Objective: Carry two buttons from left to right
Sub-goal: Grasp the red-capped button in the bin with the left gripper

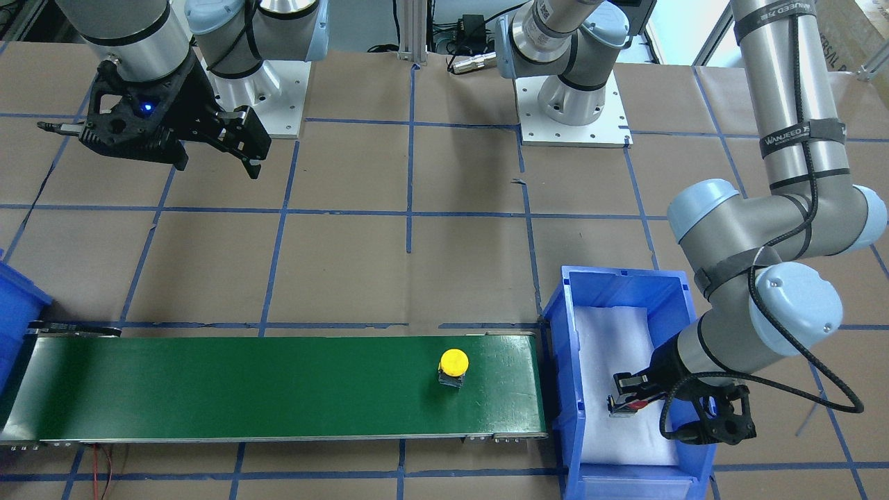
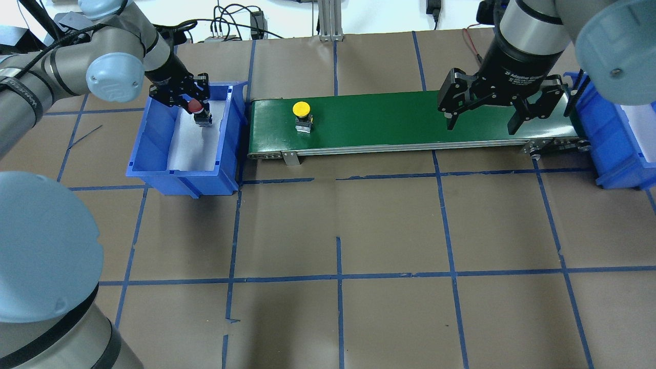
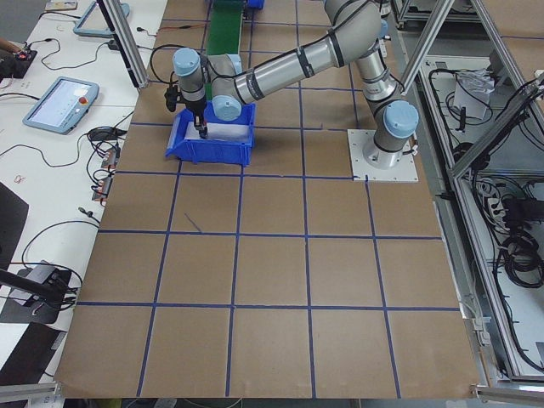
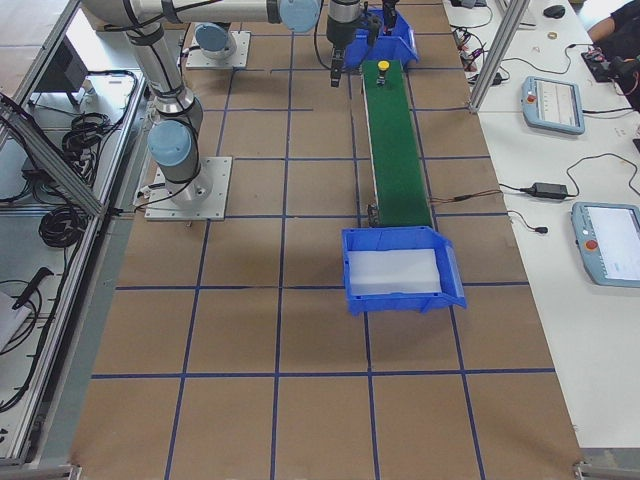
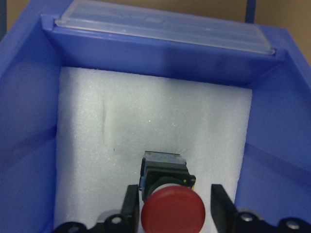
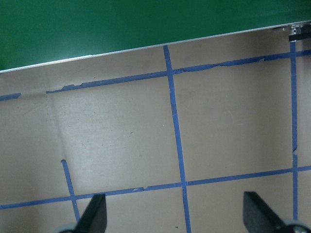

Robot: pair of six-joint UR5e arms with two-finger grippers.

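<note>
Next, I release the red button from my left gripper on the green conveyor belt [image 1: 514, 382], between the yellow button and the closest blue bin.
The red button [image 5: 172, 212] stands on white foam inside the left blue bin [image 2: 154, 169]. It also shows in the overhead view [image 2: 195, 106]. My left gripper [image 5: 173, 206] is low in that bin with its fingers [image 5: 130, 204] on either side of the red cap. A small gap shows on the right side, but it is closing on the cap. The yellow button [image 2: 301, 108] stands upright on the green conveyor belt [image 2: 384, 118] near its left end, and shows in the front view [image 1: 453, 362]. My right gripper [image 2: 482, 123] is open and empty, above the table on my side of the belt.
A second blue bin [image 2: 610, 138] with white foam sits at the belt's right end. The left bin [image 1: 562, 305] butts against the belt's left end. The table is brown paper with blue tape lines [image 6: 175, 121]. Both arm bases [image 1: 573, 104] stand at the back.
</note>
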